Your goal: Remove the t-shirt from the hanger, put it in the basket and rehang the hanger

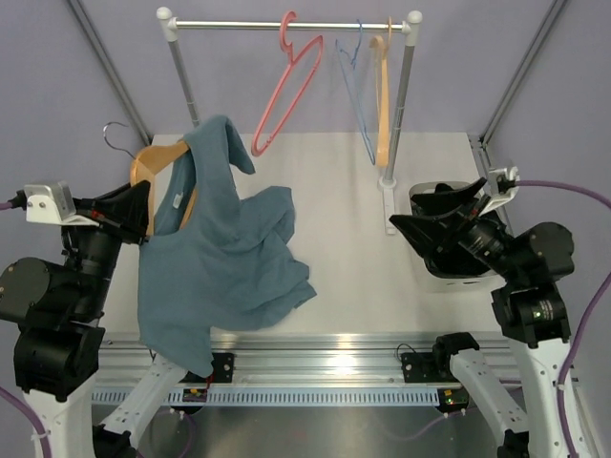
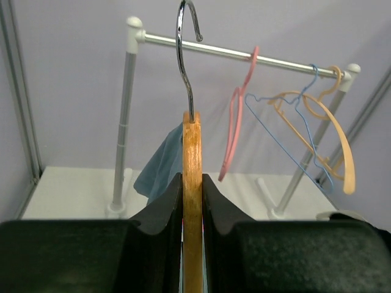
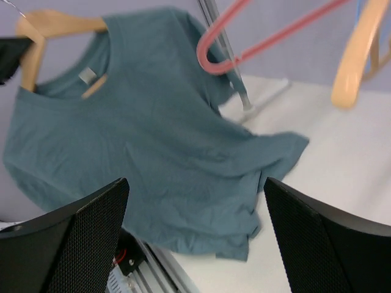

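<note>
The orange-tan hanger will pass from my left gripper to my right gripper above the table in front of the pink hanger point(image 1: 258, 270).
The teal-blue t-shirt point(image 1: 218, 262) hangs from the orange-tan hanger point(image 1: 158, 160) at the left, its lower part draped on the table and over the front edge. It also shows in the right wrist view point(image 3: 153, 146), with the white neck label. My left gripper point(image 1: 134, 212) is shut on the hanger's wooden edge point(image 2: 192, 183); the grey hook point(image 2: 183, 55) rises above it. My right gripper point(image 1: 420, 218) is open and empty at the right, apart from the shirt, its fingers point(image 3: 73, 244) wide.
A clothes rail point(image 1: 286, 24) at the back carries a pink hanger point(image 1: 286, 91), a blue wire hanger point(image 1: 355, 95) and a paler tan hanger point(image 1: 382, 95). Its post base point(image 1: 389, 205) stands near the right gripper, by a white container point(image 1: 449, 277).
</note>
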### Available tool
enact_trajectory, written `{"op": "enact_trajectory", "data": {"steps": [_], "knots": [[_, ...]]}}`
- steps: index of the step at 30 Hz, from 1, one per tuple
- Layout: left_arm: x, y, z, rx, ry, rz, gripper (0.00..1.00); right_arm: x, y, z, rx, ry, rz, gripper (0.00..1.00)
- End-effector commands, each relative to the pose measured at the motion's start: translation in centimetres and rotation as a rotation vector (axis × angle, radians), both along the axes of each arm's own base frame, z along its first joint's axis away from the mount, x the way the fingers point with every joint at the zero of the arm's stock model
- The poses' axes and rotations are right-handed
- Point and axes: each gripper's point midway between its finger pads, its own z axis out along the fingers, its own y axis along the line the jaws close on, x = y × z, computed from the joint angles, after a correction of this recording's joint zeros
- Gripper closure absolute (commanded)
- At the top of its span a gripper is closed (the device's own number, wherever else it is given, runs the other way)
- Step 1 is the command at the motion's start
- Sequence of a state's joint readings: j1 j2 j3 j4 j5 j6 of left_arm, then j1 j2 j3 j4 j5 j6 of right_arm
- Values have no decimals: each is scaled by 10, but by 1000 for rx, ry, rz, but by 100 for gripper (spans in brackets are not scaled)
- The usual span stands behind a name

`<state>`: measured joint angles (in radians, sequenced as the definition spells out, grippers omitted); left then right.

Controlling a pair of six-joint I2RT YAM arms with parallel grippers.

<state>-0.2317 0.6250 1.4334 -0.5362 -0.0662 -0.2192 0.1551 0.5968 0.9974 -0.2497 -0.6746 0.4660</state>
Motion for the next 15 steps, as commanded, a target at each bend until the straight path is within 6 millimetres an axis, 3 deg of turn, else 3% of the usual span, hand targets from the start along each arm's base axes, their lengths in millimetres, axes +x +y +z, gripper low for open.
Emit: {"op": "enact_trajectory", "data": {"steps": [1, 4, 6, 7, 8, 9, 10, 11, 12, 15], "knots": [[-28, -16, -5, -41, 33, -124, 100, -11, 9, 56, -16, -142, 72, 0], [-40, -23, -20, -33, 49, -179, 100, -10, 13, 71, -43, -200, 65, 0], [-46, -32, -26, -35, 62, -232, 100, 1, 18, 72, -72, -198, 42, 0], [-54, -42, -30, -25, 64, -300, 100, 5, 17, 81, -80, -219, 7, 1], [-58, -48, -31, -26, 67, -336, 100, 18, 26, 68, -127, -167, 8, 0], [-65, -57, -32, -24, 69, -399, 100, 11, 43, 65, -196, -215, 59, 0], [-69, -61, -33, -20, 70, -426, 100, 21, 40, 74, -231, -231, -24, 1], [-74, -63, -34, -16, 68, -446, 100, 30, 53, 56, -312, -192, -18, 0], [-78, -66, -37, -9, 78, -473, 100, 14, 71, 58, -367, -259, 40, 1], [-85, -73, -42, -13, 90, -524, 100, 6, 93, 52, -448, -357, 42, 1]]}}
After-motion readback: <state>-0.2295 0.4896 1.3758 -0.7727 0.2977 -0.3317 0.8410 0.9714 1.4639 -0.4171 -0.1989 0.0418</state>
